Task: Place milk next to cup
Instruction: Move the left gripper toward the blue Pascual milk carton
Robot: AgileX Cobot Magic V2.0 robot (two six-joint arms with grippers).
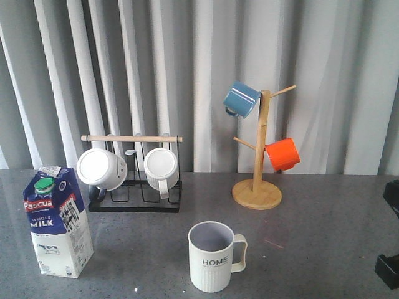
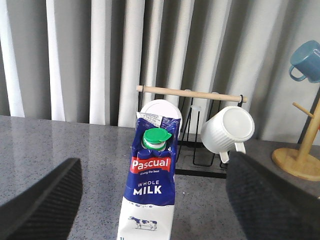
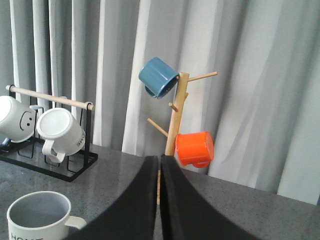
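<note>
I need to close my left gripper around the blue upper part (image 1: 51,215) (image 2: 151,175) of the milk, under its green cap, with one finger on each side.
The milk (image 1: 57,221), a blue and white carton with a green cap, stands upright at the front left of the table. The cream ribbed HOME cup (image 1: 215,255) stands at the front centre, well apart from it. In the left wrist view my left gripper (image 2: 154,162) is open, with its fingers (image 2: 40,205) wide apart on either side of the milk (image 2: 150,200), not touching it. My right gripper (image 3: 159,162) is shut and empty. The cup (image 3: 37,217) shows to one side of it. Black parts of the right arm (image 1: 389,268) show at the front view's right edge.
A black wire rack (image 1: 134,202) with a wooden bar holds two white mugs behind the milk. A wooden mug tree (image 1: 257,187) at the back right carries a blue mug (image 1: 240,98) and an orange mug (image 1: 282,154). A grey curtain hangs behind.
</note>
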